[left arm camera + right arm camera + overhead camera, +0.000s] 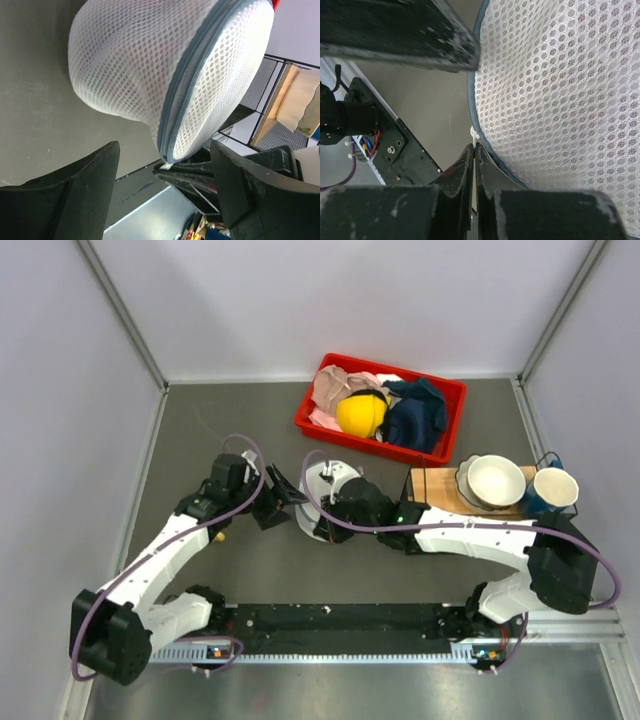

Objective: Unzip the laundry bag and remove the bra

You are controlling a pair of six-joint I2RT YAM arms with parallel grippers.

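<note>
The laundry bag is slack and only the robot's right gripper holds its zipper pull, so the left gripper needs to pinch the zipper's edge (171, 129) to steady the bag.
The white mesh laundry bag (335, 476) lies mid-table, zipped, its blue-grey zipper (192, 85) running across it. The bag fills the left wrist view (130, 65) and the right wrist view (560, 100). My right gripper (474, 152) is shut on the small white zipper pull (474, 134) at the bag's lower edge. From above, it (320, 515) sits at the bag's near side. My left gripper (165, 192) is open just left of the bag (285, 495), jaws astride the zipper end, touching nothing. The bra is hidden inside; only a faint pink tint (135, 60) shows through the mesh.
A red bin (440, 445) behind the bag holds a beige-pink cloth (335, 388), a yellow item (362, 413) and a navy cloth (415, 415). To the right, a wooden board (430, 488) carries a white bowl (497, 480) and a cup (555, 487).
</note>
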